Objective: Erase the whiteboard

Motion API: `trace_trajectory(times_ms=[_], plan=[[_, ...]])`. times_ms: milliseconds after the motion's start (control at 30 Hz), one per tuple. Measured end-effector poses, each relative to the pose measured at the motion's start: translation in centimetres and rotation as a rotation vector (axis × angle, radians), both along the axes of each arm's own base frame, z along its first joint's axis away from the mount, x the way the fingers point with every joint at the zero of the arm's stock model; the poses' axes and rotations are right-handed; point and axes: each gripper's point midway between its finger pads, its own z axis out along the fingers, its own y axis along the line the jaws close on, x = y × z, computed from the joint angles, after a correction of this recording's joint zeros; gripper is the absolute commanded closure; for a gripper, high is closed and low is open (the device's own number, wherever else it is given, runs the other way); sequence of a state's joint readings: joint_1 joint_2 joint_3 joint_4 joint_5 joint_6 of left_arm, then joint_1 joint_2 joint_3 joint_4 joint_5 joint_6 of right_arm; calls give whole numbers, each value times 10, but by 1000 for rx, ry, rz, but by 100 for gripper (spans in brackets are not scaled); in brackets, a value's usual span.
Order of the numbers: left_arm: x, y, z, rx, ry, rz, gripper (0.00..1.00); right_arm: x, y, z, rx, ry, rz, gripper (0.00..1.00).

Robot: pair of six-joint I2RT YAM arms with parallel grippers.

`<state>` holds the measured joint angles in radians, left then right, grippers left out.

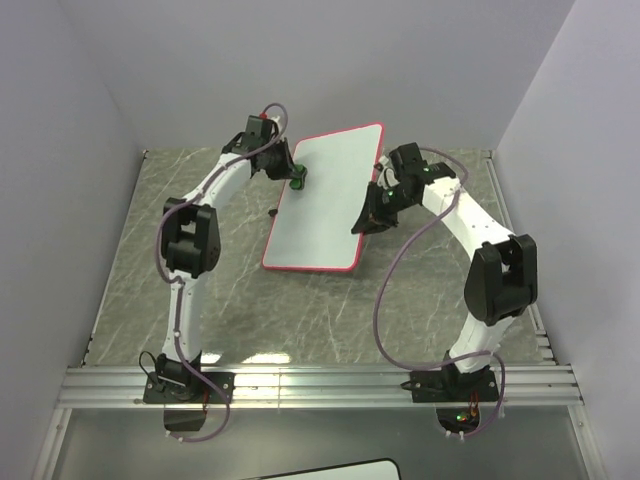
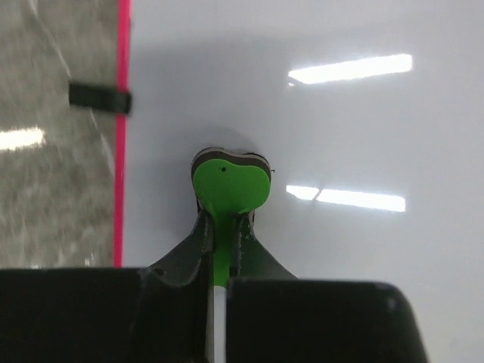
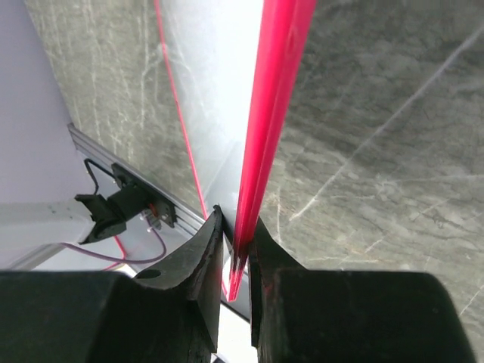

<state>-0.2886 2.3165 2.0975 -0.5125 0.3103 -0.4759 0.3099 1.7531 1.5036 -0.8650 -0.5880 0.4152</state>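
Note:
Next, my left gripper sets the small green eraser down and lets go of it on the grey marble table (image 1: pixel 218 257) beside the whiteboard's near corner on the clip side.
The whiteboard (image 1: pixel 322 205), white with a red-pink rim, lies at an angle in the middle of the grey marble table. My left gripper (image 1: pixel 297 179) is over its upper left part, shut on a small green eraser (image 2: pixel 229 185). The eraser's pad presses on the white surface (image 2: pixel 355 128). My right gripper (image 1: pixel 368 217) is shut on the board's right rim (image 3: pixel 266 128), with one finger on each side of the thin red edge. A black clip (image 2: pixel 98 97) sits on the board's left rim.
The marble table (image 1: pixel 200 300) runs between grey walls on the left, back and right. An aluminium rail (image 1: pixel 320 385) carrying both arm bases crosses the near edge. Purple cables loop beside each arm.

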Motion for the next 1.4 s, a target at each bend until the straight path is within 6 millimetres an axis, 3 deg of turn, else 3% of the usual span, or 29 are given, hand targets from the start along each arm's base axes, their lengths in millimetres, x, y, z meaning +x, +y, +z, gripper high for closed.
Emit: trace_trajectory(times_ms=[133, 400, 533, 667, 900, 1067, 1133, 1167, 1267, 1367, 1400], plan=[[-21, 18, 20, -52, 26, 57, 100, 13, 5, 15, -18, -14, -8, 100], [-20, 92, 90, -96, -90, 236, 100, 56, 8, 54, -54, -110, -43, 100], [-33, 113, 101, -73, -104, 288, 100, 73, 1, 61, -53, -130, -75, 100], [-51, 137, 79, -7, -40, 359, 100, 79, -5, 56, -47, -113, -97, 100], [-114, 182, 6, 123, 164, 452, 100, 105, 3, 60, -20, -139, -117, 100], [-147, 197, -5, 164, 211, 484, 100, 114, 5, 61, -5, -148, -137, 100], [-156, 201, -3, 176, 208, 494, 100, 115, 6, 61, -2, -153, -139, 86], [-159, 204, -3, 179, 206, 500, 100, 115, 6, 60, -1, -155, -140, 69], [-168, 213, -10, 192, 223, 519, 88, 113, -2, 49, -39, -156, -155, 62], [-182, 227, -29, 222, 276, 546, 72, 106, -15, 38, -92, -142, -178, 54], [-189, 232, -36, 240, 299, 558, 60, 105, -19, 37, -108, -144, -186, 50]])
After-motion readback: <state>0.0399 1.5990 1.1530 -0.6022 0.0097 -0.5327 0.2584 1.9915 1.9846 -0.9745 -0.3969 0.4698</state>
